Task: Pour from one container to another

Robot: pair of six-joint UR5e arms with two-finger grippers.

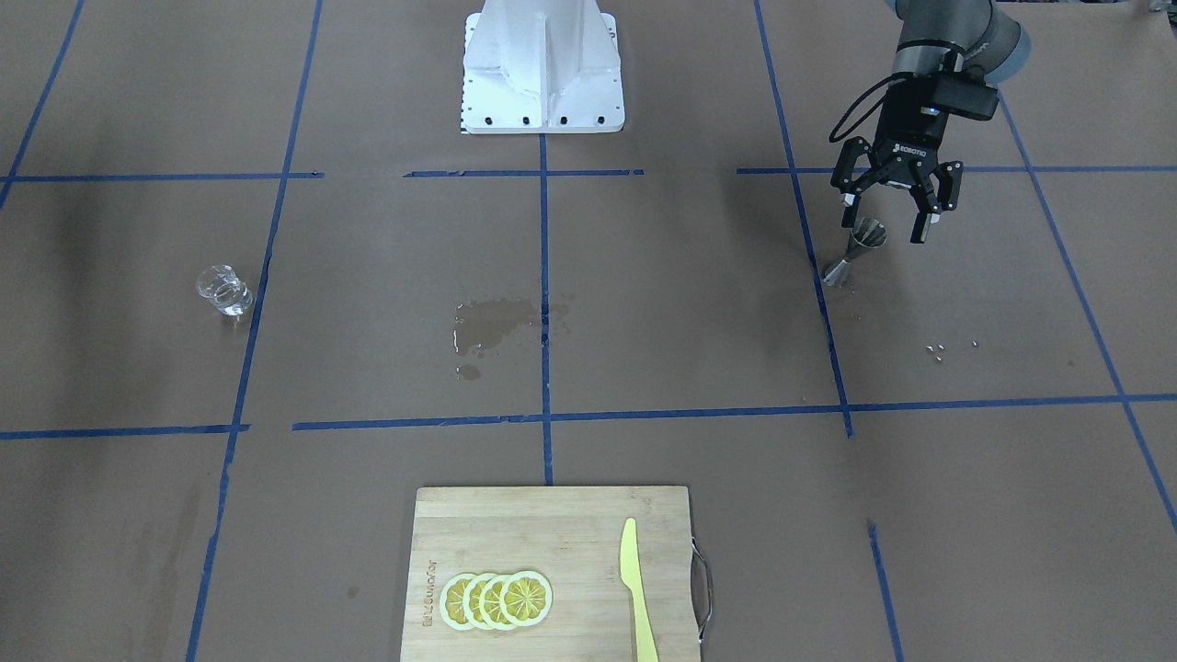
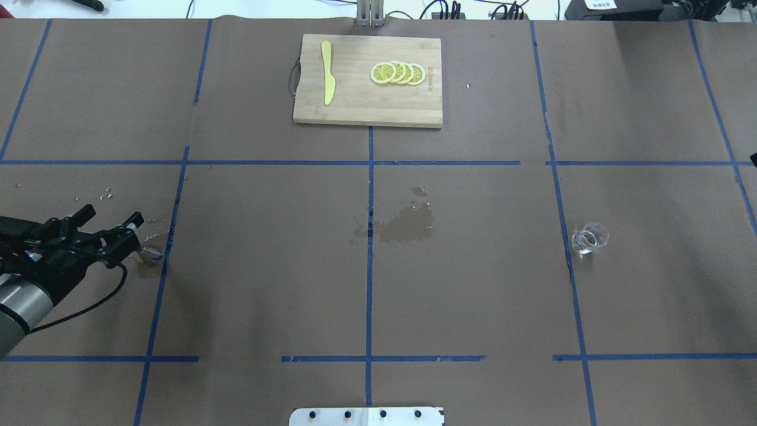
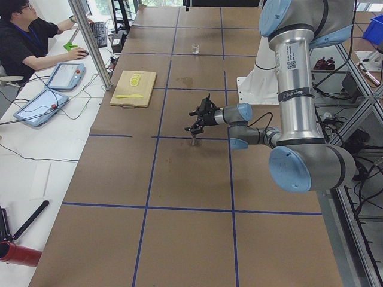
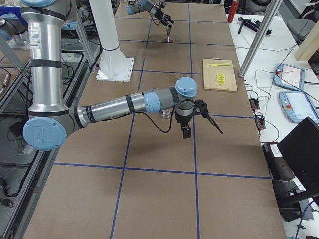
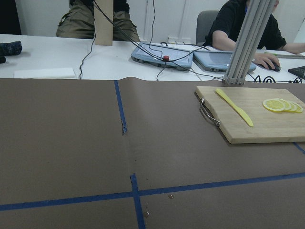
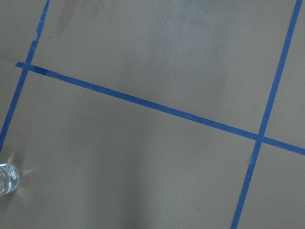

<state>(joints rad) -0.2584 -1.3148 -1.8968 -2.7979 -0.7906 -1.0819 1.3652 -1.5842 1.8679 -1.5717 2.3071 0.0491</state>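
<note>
Next, my left gripper closes on the narrow middle (image 1: 849, 258) of the steel jigger, just below its upper cone.
The clear glass cup (image 1: 223, 290) stands alone on the brown table, also seen in the overhead view (image 2: 589, 238) and at the lower left edge of the right wrist view (image 6: 6, 179). The steel jigger (image 1: 855, 250) stands by a blue tape line (image 2: 151, 255). My left gripper (image 1: 884, 229) hangs open just over the jigger, its fingers spread above the upper cone (image 2: 117, 213). My right gripper (image 4: 199, 119) shows in the exterior right view, hovering near the cup (image 4: 167, 114).
A wooden cutting board (image 2: 355, 106) with lemon slices (image 2: 397, 73) and a yellow knife (image 2: 327, 80) lies at the far edge. A wet patch (image 2: 405, 225) darkens the table's middle. The robot base (image 1: 542, 69) stands at the near edge. A person (image 3: 24, 42) sits beside the table.
</note>
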